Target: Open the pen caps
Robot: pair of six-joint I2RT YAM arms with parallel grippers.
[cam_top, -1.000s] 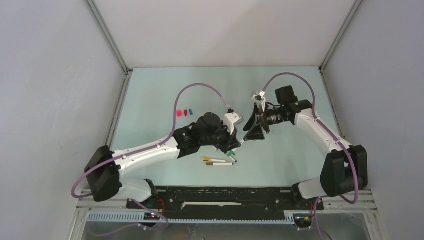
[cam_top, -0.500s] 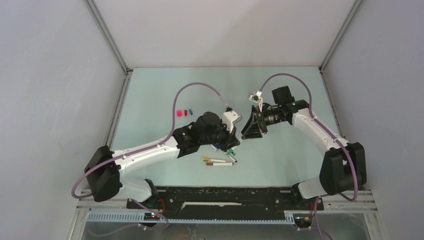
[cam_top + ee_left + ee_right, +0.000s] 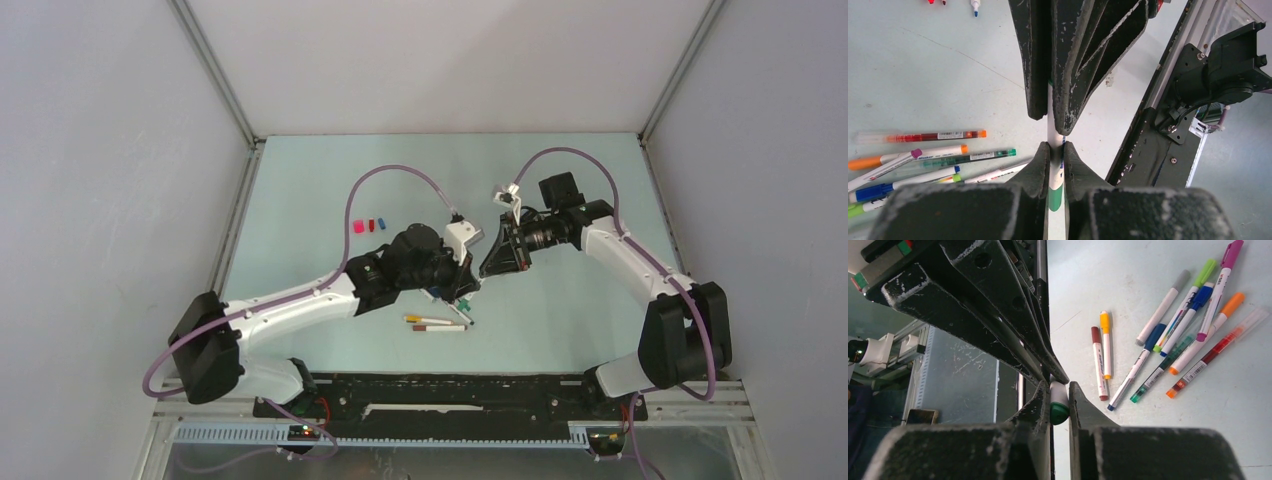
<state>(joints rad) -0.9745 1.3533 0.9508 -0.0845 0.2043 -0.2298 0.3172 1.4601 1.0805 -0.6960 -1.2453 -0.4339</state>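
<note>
My right gripper will let go of the white pen on the bare table (image 3: 546,252) below that gripper's wrist, away from the pile.
A white pen (image 3: 1054,135) with a green band is held off the table, and my left gripper (image 3: 1055,147) is shut on its barrel. My right gripper (image 3: 1059,390) faces it tip to tip and is shut on the pen's green tail end (image 3: 1059,411). In the top view the two grippers meet at mid-table, left gripper (image 3: 462,291) and right gripper (image 3: 486,272). Three loose pen caps, pink (image 3: 358,227), red (image 3: 371,224) and blue (image 3: 381,222), lie to the far left. Several capped pens (image 3: 1188,325) lie in a loose pile under the left arm.
A brown-tipped and a yellow-tipped pen (image 3: 436,323) lie side by side just in front of the grippers. The black base rail (image 3: 1148,145) runs along the table's near edge. Grey walls enclose the left, right and back.
My right gripper has moved left up to the left gripper and closed its jaws on the pen's green end. The left gripper has kept its hold and barely shifted.
</note>
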